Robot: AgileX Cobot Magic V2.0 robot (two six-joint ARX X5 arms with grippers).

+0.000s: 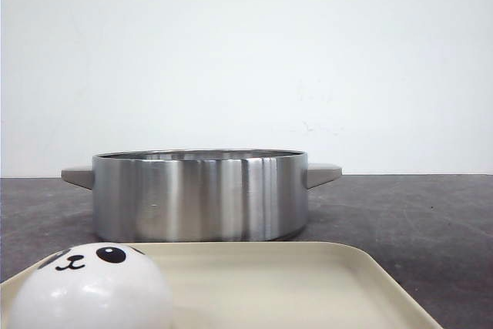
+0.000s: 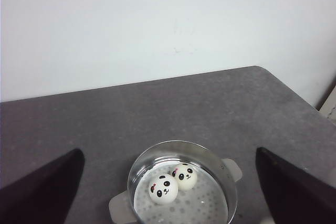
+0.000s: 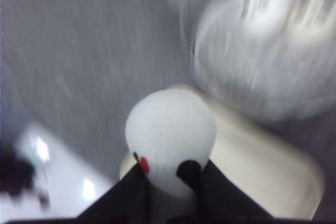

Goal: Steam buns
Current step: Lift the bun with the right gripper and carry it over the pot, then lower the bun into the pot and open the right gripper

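The panda bun in my right gripper, held over a corner of the cream tray, will be let go inside the steel pot [image 1: 242, 156] [image 3: 281, 72], in the open space next to the other panda buns.
Two white panda buns [image 2: 163, 189] [image 2: 185, 176] lie side by side inside the steel pot [image 2: 227, 182]. My left gripper [image 2: 168, 151] hovers high above the pot, open and empty, a dark finger [image 2: 47, 187] at each side. My right gripper [image 3: 173, 182] is shut on a third panda bun [image 3: 170, 129] and holds it in the air over a corner of the cream tray [image 3: 262, 161]; this view is blurred. A fourth bun [image 1: 88, 287] sits on the tray's near left [image 1: 308, 283]. Neither gripper shows clearly in the front view.
The steel pot [image 1: 200, 194] with grey side handles stands on the dark grey table [image 1: 416, 213] just behind the tray. A white wall is behind. In the right wrist view the pot [image 3: 262, 51] is blurred, beyond the tray.
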